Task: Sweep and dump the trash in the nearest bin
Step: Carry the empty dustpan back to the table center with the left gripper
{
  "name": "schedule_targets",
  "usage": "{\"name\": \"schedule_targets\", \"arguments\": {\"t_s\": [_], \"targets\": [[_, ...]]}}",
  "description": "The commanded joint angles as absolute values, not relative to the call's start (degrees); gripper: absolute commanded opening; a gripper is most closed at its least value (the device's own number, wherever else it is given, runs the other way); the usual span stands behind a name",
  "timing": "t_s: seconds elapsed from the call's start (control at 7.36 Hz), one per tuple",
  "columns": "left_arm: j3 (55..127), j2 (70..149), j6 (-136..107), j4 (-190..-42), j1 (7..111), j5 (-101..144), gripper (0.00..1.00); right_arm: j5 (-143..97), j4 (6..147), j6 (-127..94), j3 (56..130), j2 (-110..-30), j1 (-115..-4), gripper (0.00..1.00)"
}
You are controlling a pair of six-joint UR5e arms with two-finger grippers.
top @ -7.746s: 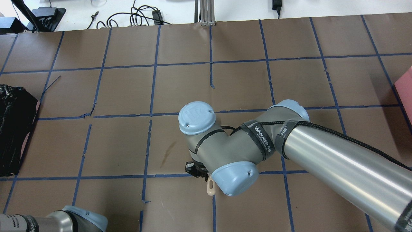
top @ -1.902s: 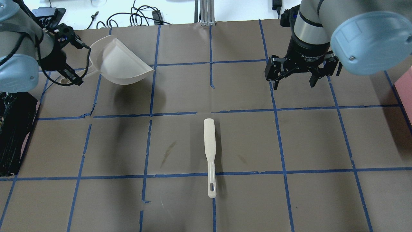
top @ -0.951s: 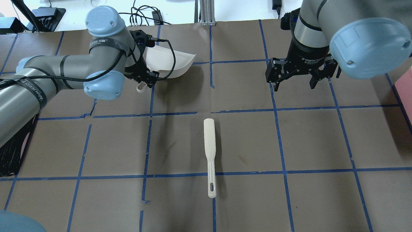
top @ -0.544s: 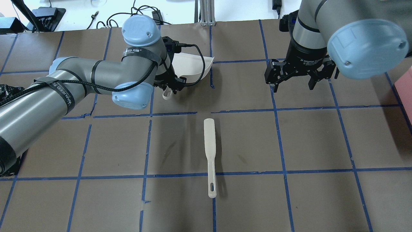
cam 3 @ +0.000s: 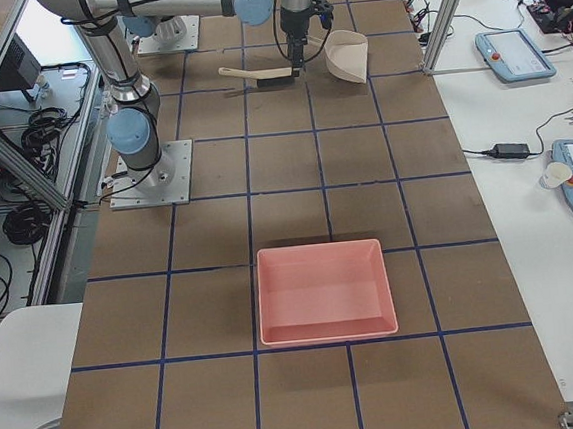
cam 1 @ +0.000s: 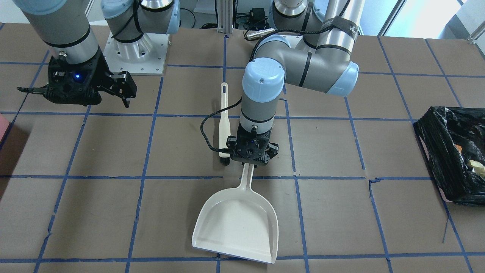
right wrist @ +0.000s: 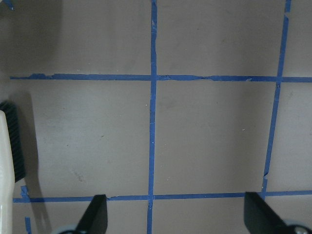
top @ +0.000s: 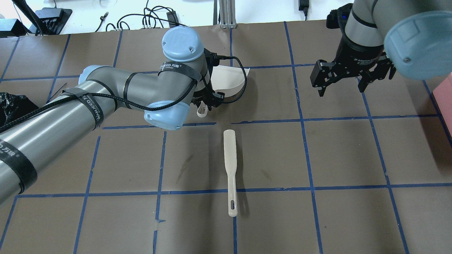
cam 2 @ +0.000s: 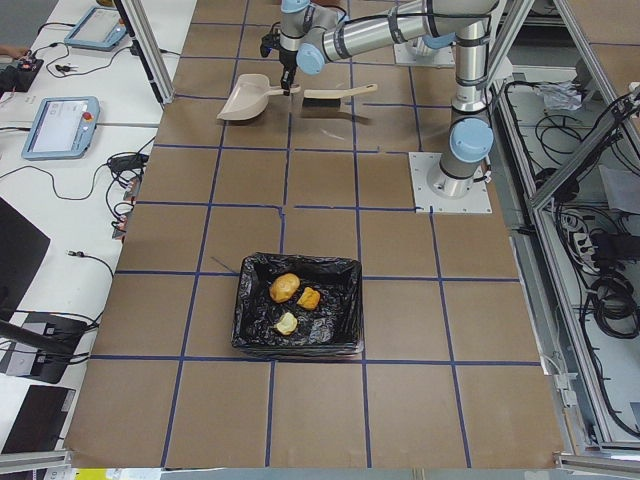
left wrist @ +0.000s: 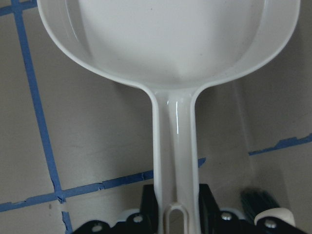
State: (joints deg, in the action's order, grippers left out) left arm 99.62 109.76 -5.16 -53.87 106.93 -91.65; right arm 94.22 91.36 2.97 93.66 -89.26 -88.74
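I need to let go of the white dustpan with my left gripper on the table (cam 1: pixel 226 207) (left wrist: pixel 214 64) just past the bristle end of the white brush.
My left gripper (cam 1: pixel 251 156) is shut on the handle of the white dustpan (cam 1: pixel 237 223), which looks empty and sits low over the middle of the table; the left wrist view shows the handle (left wrist: pixel 174 146) between the jaws. The white brush (top: pixel 229 169) lies loose on the table just beside it. My right gripper (top: pixel 340 83) is open and empty, above the table at the far right. The black-lined bin (cam 2: pixel 250 310) stands at the table's left end and holds the tan lump (cam 2: pixel 283 287), the orange-brown chunk (cam 2: pixel 309 298) and the pale piece (cam 2: pixel 287 322).
A pink tray (cam 3: pixel 323 292) sits at the table's right end, also at the overhead view's right edge (top: pixel 445 98). The brown table has blue tape grid lines. Cables and devices lie beyond the far edge.
My left arm has carried the dustpan from over the bin side rightward to the table's middle, next to the brush. My right gripper has opened, risen and moved well to the right.
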Motion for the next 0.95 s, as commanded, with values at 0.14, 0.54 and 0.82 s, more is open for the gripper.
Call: {"name": "schedule_targets", "arguments": {"t_s": [0.14,0.54,0.82], "targets": [[99.6,110.6,-9.9,-53.4,110.2,-92.2,0.01,94.3,91.0,4.2,93.9,-89.7,-87.8,1.00],[99.7,110.7,-15.8,-53.4,112.3,-91.7,0.01,93.5,91.0,4.1,93.9,-89.7,-87.8,1.00],[100.7,110.7,-17.6,-53.4,112.6,-91.6,0.03,93.4,91.0,4.4,93.9,-90.1,-87.6,1.00]]}}
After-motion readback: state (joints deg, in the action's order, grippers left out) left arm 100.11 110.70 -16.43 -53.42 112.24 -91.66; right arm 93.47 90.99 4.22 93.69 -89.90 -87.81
